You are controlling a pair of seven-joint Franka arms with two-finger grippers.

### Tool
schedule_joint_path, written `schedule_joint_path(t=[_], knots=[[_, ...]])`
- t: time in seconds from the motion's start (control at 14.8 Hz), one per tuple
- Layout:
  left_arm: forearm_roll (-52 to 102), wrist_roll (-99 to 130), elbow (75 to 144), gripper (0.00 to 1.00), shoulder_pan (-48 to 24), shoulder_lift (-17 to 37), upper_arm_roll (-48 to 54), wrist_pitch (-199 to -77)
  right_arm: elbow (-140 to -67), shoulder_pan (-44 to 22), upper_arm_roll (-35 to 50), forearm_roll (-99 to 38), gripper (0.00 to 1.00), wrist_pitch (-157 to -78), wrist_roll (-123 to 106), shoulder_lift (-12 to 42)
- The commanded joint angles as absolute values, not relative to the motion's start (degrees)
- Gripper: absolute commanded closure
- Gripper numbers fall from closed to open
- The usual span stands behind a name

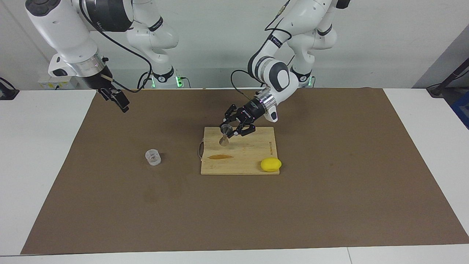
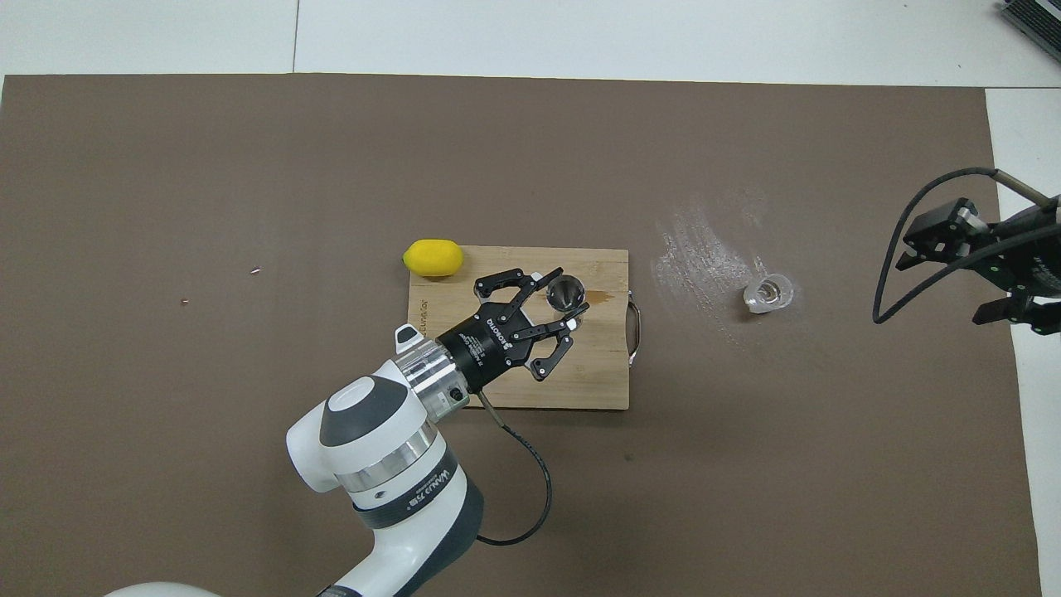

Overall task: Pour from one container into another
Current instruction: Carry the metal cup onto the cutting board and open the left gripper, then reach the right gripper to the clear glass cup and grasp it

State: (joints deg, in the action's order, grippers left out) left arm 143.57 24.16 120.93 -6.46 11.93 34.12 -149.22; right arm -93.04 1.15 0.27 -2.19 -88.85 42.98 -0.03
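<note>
My left gripper is going to let go of the steel jigger on the wooden cutting board (image 2: 577, 313), beside the brown stain. The jigger now hangs low over that board.
The steel jigger (image 1: 224, 136) is held near its top rim by my left gripper (image 1: 230, 131), which is shut on it. It hangs almost upright, open mouth up, low over the wooden cutting board (image 1: 249, 152), over the half farther from the robots. From overhead the jigger (image 2: 567, 293) shows a dark inside, with the left gripper (image 2: 562, 305) around it. The clear measuring cup (image 1: 153, 157) stands on the brown mat toward the right arm's end, and also shows in the overhead view (image 2: 767, 293). My right gripper (image 1: 118, 99) waits in the air, open and empty, over the mat's edge (image 2: 953, 274).
A yellow lemon (image 1: 271, 164) lies at the board's corner toward the left arm's end, farther from the robots (image 2: 433, 257). A brown stain (image 1: 220, 157) marks the board. A whitish smear (image 2: 704, 245) is on the mat beside the cup.
</note>
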Motion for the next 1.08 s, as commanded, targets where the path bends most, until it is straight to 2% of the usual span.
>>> schedule_joint_path(t=[0.0, 0.47, 1.02], knots=[[145.4, 20.4, 117.8, 1.0, -7.9, 15.5, 33.2, -148.0, -94.6, 2.3, 0.5, -7.1, 0.01, -89.9, 54.9, -1.1], [145.2, 15.6, 117.2, 1.0, -9.5, 19.3, 32.1, -147.0, -94.1, 7.8, 0.4, -18.3, 0.0, -91.1, 69.8, 1.8], [144.8, 15.2, 118.5, 1.0, -10.4, 19.7, 31.0, -147.4, -94.2, 12.0, 0.5, -30.0, 0.0, -98.1, 66.7, 14.1]])
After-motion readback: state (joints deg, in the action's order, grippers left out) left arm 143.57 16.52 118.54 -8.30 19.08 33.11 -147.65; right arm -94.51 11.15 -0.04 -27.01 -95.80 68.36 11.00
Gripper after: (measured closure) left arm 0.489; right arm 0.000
